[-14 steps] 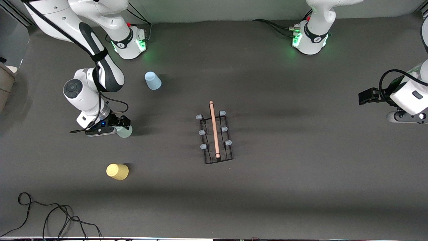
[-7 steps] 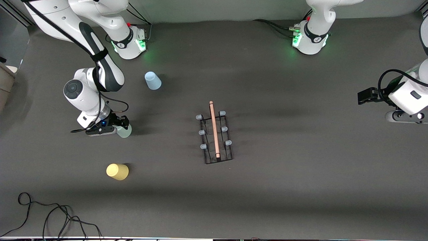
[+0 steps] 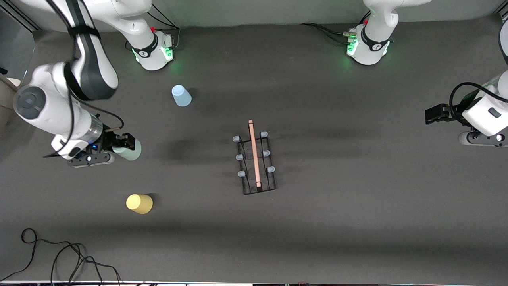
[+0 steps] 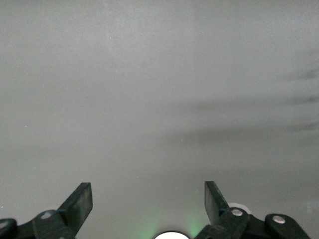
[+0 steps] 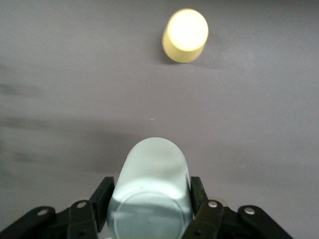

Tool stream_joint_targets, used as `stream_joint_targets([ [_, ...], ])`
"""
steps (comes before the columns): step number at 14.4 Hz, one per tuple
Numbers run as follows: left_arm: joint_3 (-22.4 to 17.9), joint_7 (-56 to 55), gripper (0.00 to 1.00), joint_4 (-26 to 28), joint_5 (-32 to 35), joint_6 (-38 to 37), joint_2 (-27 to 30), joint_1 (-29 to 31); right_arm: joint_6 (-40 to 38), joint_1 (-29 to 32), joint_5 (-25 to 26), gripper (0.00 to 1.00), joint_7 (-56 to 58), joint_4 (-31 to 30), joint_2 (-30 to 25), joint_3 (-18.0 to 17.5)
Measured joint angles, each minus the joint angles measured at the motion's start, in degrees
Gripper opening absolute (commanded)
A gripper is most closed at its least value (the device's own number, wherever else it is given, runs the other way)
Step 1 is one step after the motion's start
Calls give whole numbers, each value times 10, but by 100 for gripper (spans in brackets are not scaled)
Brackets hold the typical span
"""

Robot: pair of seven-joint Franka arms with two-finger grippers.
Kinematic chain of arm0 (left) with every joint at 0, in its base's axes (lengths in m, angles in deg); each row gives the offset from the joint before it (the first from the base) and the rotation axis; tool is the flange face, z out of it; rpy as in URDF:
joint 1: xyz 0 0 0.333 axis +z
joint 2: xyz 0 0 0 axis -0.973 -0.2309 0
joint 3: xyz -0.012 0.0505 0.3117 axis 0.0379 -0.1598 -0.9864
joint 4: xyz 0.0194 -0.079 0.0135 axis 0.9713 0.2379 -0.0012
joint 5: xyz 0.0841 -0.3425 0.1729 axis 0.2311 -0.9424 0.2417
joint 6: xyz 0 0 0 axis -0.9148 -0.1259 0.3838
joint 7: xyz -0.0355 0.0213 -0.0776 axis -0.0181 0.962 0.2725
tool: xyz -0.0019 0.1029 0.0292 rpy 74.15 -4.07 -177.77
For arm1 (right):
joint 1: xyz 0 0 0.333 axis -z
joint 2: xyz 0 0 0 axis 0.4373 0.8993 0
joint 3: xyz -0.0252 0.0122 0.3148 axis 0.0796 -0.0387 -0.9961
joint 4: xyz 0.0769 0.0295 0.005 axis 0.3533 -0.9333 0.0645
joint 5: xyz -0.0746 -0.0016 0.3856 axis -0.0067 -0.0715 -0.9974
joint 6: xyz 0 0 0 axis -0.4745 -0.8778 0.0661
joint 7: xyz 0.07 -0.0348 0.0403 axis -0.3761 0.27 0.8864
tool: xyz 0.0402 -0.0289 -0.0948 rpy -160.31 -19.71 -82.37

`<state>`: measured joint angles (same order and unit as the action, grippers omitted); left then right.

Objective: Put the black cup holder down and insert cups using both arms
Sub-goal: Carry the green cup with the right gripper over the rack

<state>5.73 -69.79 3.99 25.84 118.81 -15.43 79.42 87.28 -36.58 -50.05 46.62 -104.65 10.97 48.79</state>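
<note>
My right gripper is going to release the green cup on the black cup holder's peg (image 3: 238, 145) that is nearest the light blue cup.
The black cup holder (image 3: 254, 151) stands upright mid-table with its wooden rod handle on top and its pegs bare. My right gripper (image 3: 125, 145) is shut on the pale sage green cup (image 3: 131, 152) and holds it up in the air over the table toward the right arm's end. In the right wrist view the green cup (image 5: 152, 174) sits between my fingers (image 5: 103, 193). The yellow cup (image 3: 139, 203) (image 5: 185, 35) stands upside down nearer the front camera. The light blue cup (image 3: 181, 96) stands upside down near the right arm's base. My left gripper (image 3: 431, 114) (image 4: 147, 196) waits open and empty over the left arm's end.
Loose black cables (image 3: 59, 254) lie at the table's front edge near the right arm's end. The two arm bases (image 3: 152, 51) (image 3: 367, 49) stand along the table's back edge.
My right gripper has risen with the green cup off the table and drifted toward the right arm's end. The left arm has barely moved.
</note>
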Motion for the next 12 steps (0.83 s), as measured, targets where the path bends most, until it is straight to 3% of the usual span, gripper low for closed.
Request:
stream_joint_targets([
  [3, 0, 1, 100, 0, 0, 0, 0, 2, -13, -99, -3, 35, -154, 33, 14, -3],
  [7, 0, 4, 100, 0, 0, 0, 0, 2, -7, -243, -8, 35, -383, 97, 80, -6],
  [12, -1, 9, 100, 0, -1, 0, 0, 4, 12, -321, -8, 35, -506, 160, 145, -5],
])
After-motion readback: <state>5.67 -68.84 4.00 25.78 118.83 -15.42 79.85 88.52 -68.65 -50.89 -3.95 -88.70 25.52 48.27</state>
